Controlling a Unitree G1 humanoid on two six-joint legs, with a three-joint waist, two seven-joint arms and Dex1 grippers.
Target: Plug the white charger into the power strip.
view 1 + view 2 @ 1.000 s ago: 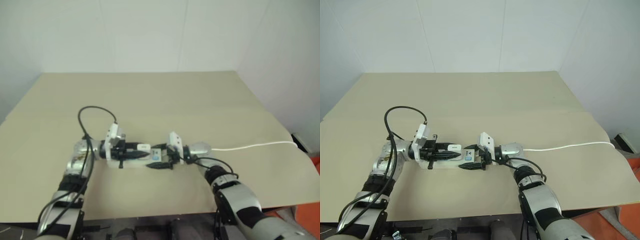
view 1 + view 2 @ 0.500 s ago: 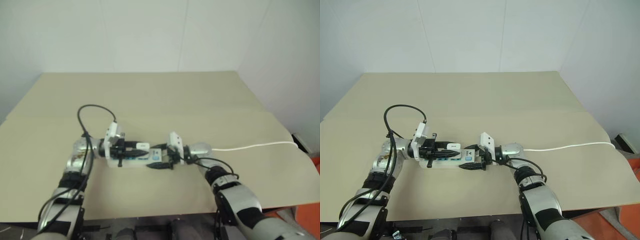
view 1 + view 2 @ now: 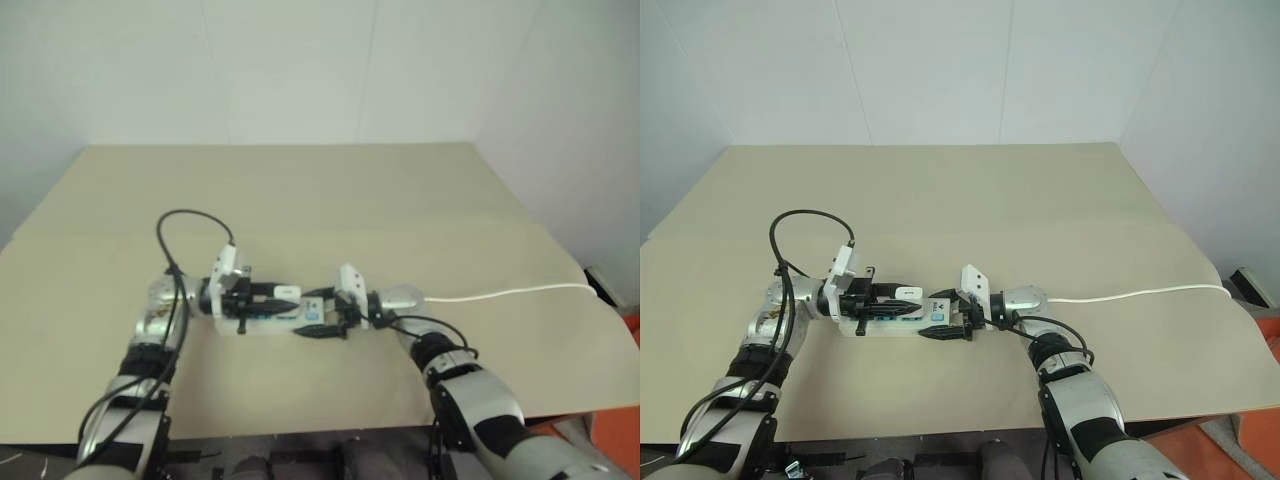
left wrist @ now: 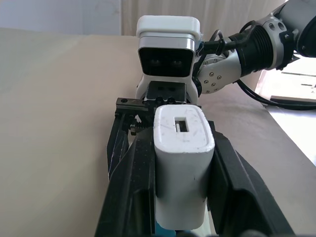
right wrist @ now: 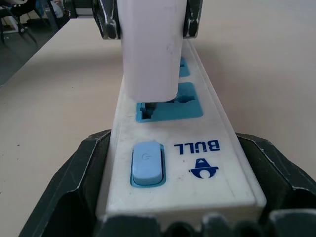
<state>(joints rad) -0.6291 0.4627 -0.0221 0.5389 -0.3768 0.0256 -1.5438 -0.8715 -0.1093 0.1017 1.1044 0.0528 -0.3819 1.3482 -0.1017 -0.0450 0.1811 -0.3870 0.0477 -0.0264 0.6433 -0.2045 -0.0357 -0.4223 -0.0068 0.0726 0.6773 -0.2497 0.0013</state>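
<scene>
I should release the white charger from my left gripper in the power strip's blue socket (image 3: 287, 311) (image 4: 180, 221) nearest the switch.
The power strip (image 3: 890, 326) lies along the near part of the beige table (image 3: 990, 200), its blue switch and sockets facing up. My right gripper (image 3: 940, 317) clamps the strip's switch end (image 5: 192, 148), with a black finger (image 5: 74, 177) on each side. My left gripper (image 3: 915, 303) is shut on the white charger (image 4: 180, 163) and holds it upright between its fingers (image 4: 131, 192). In the right wrist view the white charger (image 5: 150, 49) stands right over the blue socket (image 5: 170, 108) nearest the switch, its lower end at the socket's holes.
The strip's thin white cable (image 3: 1140, 293) runs right across the table to its right edge. A black cable (image 3: 805, 225) loops up from my left arm. White walls stand behind the table; beyond its right edge the floor shows an orange patch (image 3: 1265, 330).
</scene>
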